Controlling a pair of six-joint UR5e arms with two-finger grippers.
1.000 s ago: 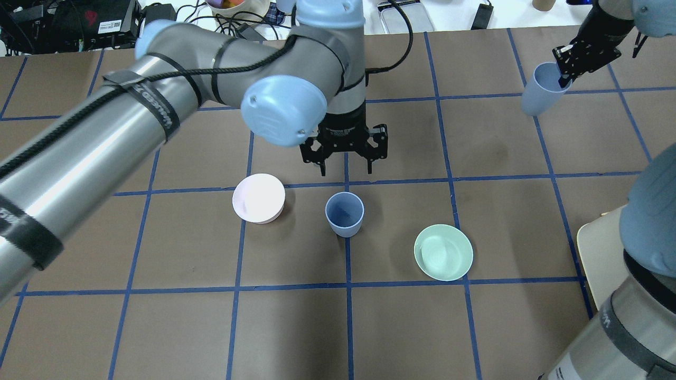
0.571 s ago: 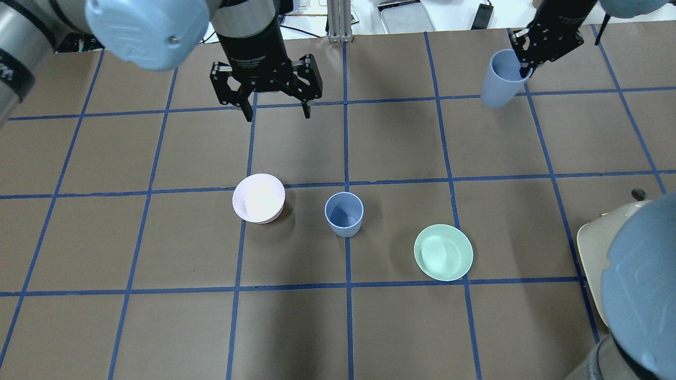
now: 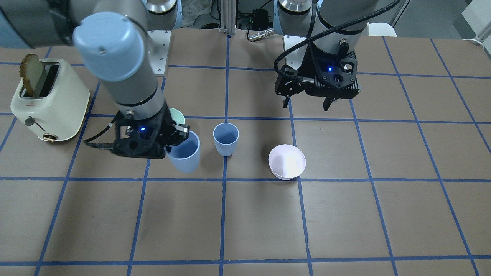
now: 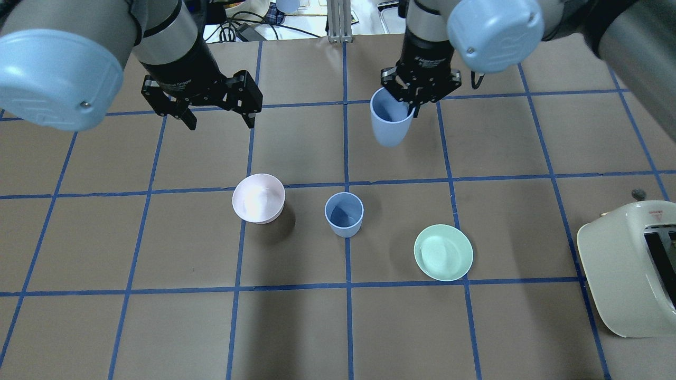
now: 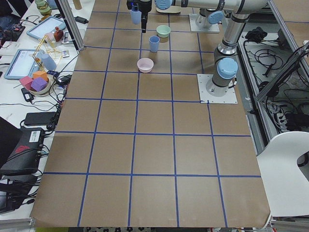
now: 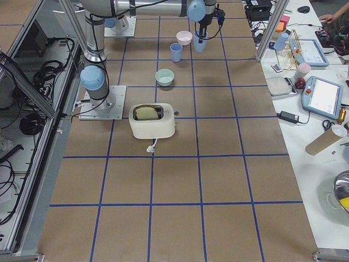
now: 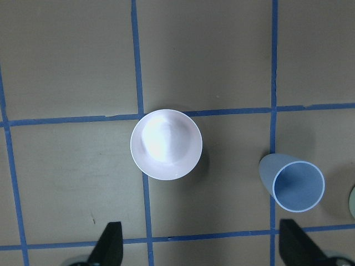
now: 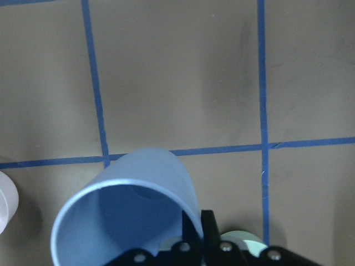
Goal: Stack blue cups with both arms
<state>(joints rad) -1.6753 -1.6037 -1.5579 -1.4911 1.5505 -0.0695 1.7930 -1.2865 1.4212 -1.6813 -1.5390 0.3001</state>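
Note:
I need to release the held blue cup, now tilted above the table, from my right gripper inside the blue cup standing [image 3: 228, 130] between the two bowls.
One blue cup [image 4: 344, 214] stands upright on the table between the two bowls; it also shows in the front view [image 3: 225, 138] and the left wrist view [image 7: 298, 185]. My right gripper [image 4: 409, 105] is shut on the rim of the second blue cup [image 4: 390, 124] and holds it, slightly tilted, above the table, beyond and right of the standing cup. The front view shows this held cup [image 3: 185, 157] beside the standing one. My left gripper [image 4: 219, 125] is open and empty, high above the table beyond the pink bowl.
A pale pink bowl [image 4: 259, 198] sits left of the standing cup and a mint-green bowl [image 4: 443, 252] sits to its right. A cream toaster [image 4: 628, 274] with a slice of bread in it stands at the right edge.
My right gripper has carried its blue cup left from the far right corner toward the middle. My left gripper, still open, has moved away from the standing cup, back and to the left.

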